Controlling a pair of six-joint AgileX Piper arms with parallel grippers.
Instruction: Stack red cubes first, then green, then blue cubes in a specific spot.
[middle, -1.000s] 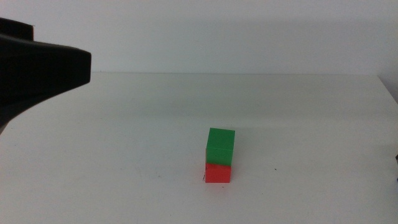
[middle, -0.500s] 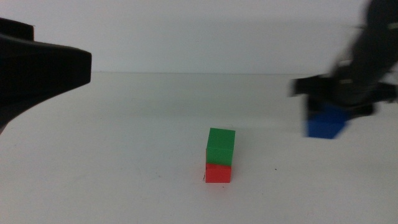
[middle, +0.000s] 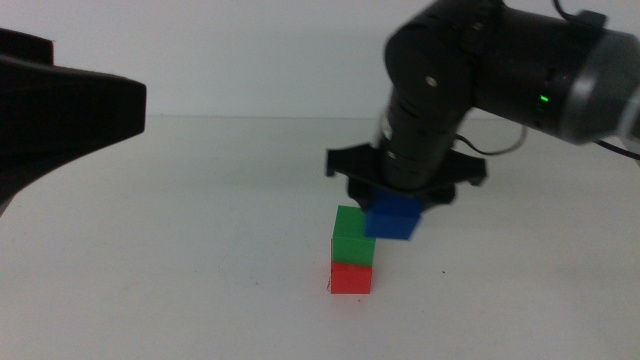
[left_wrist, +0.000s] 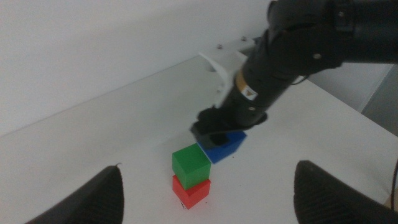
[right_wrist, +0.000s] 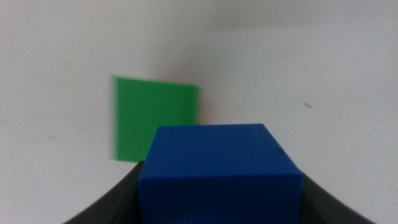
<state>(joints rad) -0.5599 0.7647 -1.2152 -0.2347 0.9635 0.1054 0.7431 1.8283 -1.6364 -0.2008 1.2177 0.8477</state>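
Next, I set the blue cube down on the top side of the green cube (middle: 360, 211) (right_wrist: 157, 119) using my right gripper.
The red cube (middle: 351, 279) sits on the white table with the green cube (middle: 352, 235) stacked on it; the specific spot is hidden beneath them, with one tiny black mark (middle: 327, 288) showing at the red cube's left foot. My right gripper (middle: 398, 205) is shut on the blue cube (middle: 393, 219), which hangs just right of the green cube's top, off centre. In the right wrist view the blue cube (right_wrist: 217, 168) fills the jaws, the green cube (right_wrist: 155, 118) blurred beyond it. My left gripper (left_wrist: 210, 168) waits open, looking at the stack: the green cube (left_wrist: 191, 191) and the red cube, with the blue cube (left_wrist: 224, 144) held beside it.
The left arm's dark body (middle: 60, 110) fills the left side of the middle view. A lone black speck (middle: 443, 272) lies on the table right of the stack. The right arm (middle: 500, 70) reaches in from the upper right.
The right arm has swept in from the right with the blue cube, from out of view to beside the green cube's top. The stack and the left arm have not moved.
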